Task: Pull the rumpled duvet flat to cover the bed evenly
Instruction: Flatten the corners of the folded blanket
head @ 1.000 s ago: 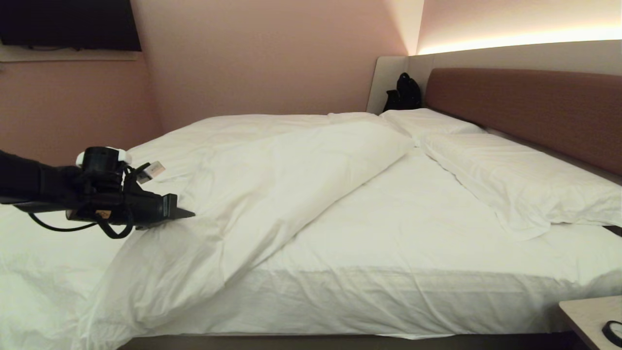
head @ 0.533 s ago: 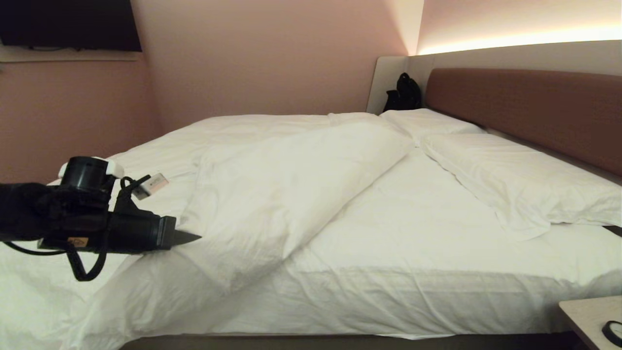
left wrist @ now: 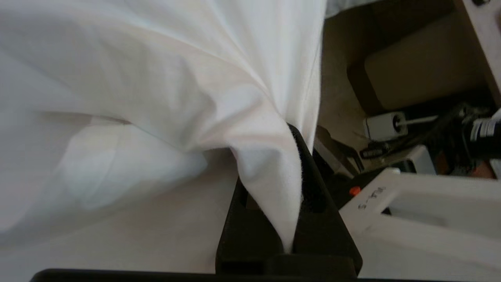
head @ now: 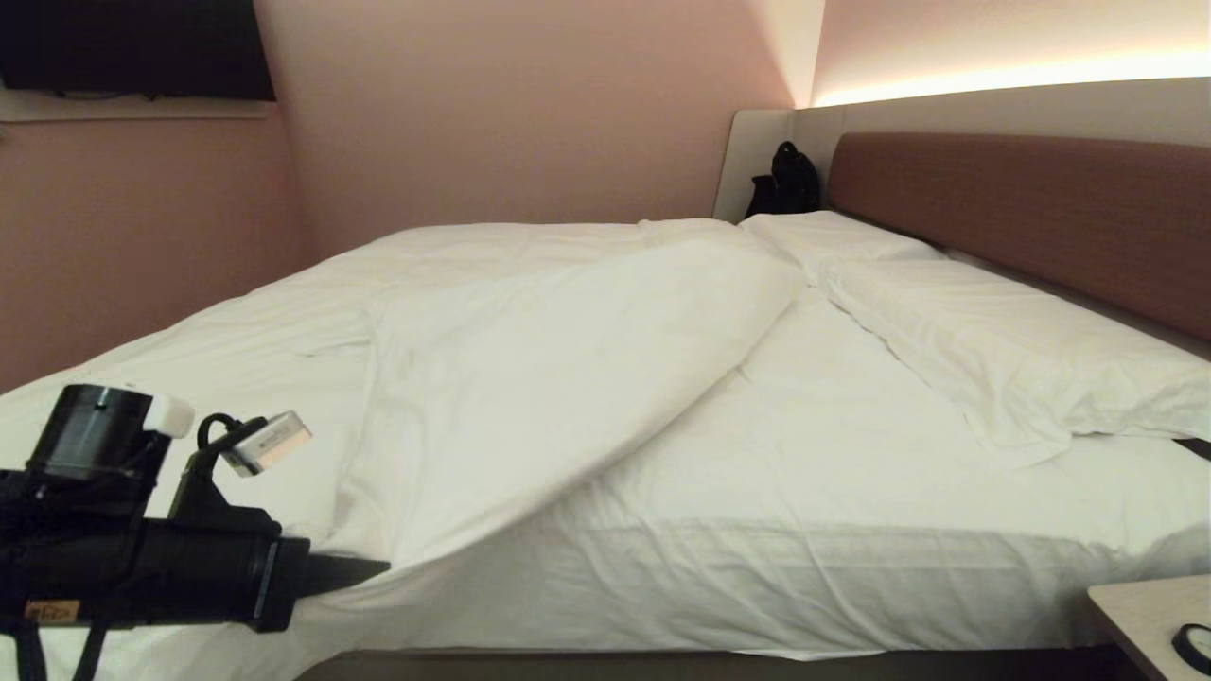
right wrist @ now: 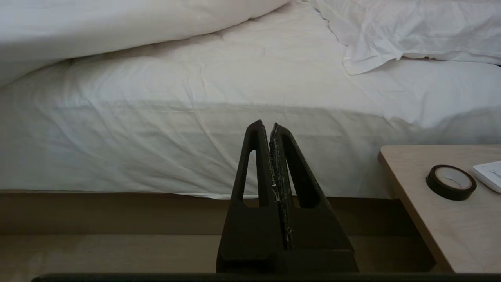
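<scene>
The robot's left gripper will release the duvet's edge so that it hangs over the near side of the mattress [head: 494, 624].
The white puffy duvet [head: 530, 378] lies folded back over the left half of the bed [head: 804, 567], leaving bare sheet toward the brown headboard [head: 1031, 218]. My left gripper [head: 378, 569] is low at the bed's near left edge, shut on the duvet's edge. In the left wrist view a fold of the duvet [left wrist: 270, 184] is pinched between the black fingers [left wrist: 317, 203] of the left gripper [left wrist: 291, 188]. My right gripper [right wrist: 266, 125] is out of the head view; it hangs shut and empty in front of the mattress side [right wrist: 156, 149].
Two flat pillows [head: 1003, 340] lie along the headboard. A black bag [head: 785, 180] sits in the far corner. A bedside table [head: 1149, 615] with a roll of black tape [right wrist: 451, 182] stands at the near right. A dark screen [head: 132, 43] hangs on the left wall.
My left gripper has drawn back toward the bed's near edge, dragging the duvet's edge with it. The fold now reaches lower over the mattress side.
</scene>
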Robot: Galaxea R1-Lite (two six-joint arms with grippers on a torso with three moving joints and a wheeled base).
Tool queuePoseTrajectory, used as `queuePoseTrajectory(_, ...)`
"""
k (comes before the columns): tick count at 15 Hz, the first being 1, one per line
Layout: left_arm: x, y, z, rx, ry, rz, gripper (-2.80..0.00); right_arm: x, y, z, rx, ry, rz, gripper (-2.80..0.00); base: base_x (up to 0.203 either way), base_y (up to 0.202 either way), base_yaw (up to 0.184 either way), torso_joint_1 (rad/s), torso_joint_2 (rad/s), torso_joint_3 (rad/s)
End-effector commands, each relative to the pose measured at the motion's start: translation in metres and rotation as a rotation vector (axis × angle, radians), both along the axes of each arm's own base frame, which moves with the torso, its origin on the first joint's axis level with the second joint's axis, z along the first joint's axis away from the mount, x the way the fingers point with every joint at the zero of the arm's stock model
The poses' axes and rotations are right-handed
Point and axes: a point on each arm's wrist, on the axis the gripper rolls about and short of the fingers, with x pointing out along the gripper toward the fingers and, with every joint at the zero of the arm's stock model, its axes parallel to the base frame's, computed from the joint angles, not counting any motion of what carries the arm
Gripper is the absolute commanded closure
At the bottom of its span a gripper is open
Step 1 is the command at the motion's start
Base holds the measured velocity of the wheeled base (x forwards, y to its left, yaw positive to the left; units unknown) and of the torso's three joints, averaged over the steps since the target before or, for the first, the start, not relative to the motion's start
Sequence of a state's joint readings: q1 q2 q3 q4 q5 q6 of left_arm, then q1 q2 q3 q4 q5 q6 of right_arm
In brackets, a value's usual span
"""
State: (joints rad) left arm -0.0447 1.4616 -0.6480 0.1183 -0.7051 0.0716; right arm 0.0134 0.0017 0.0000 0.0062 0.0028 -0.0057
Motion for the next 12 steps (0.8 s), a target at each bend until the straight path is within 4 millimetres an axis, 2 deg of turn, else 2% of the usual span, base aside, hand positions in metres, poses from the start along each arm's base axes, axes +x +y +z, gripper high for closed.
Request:
queuePoseTrajectory(1, -0.022, -0.002, -0.004, 0.003, -0.002, -0.031, 0.0, 0.0, 0.0, 0.0, -0.002, 0.0, 0.001, 0.0, 0.0, 0.0, 0.0, 0.0, 0.0, 0.0)
queuePoseTrajectory(4, -0.039, -0.003, -0.01, -0.025, 0.014, -0.064, 0.0, 0.0, 0.0, 0.0, 0.0, 0.0, 0.001, 0.0, 0.0, 0.0, 0.0, 0.0, 0.0, 0.0)
queuePoseTrajectory(9, -0.089, -0.013, -0.013, -0.047, -0.033, -0.18, 0.0, 0.0, 0.0, 0.0, -0.001, 0.0, 0.001, 0.0, 0.0, 0.0, 0.0, 0.0, 0.0, 0.0)
queuePoseTrajectory(12, -0.103, -0.018, -0.012, -0.08, -0.011, -0.211, 0.0, 0.0, 0.0, 0.0, 0.0, 0.0, 0.001, 0.0, 0.0, 0.0, 0.0, 0.0, 0.0, 0.0)
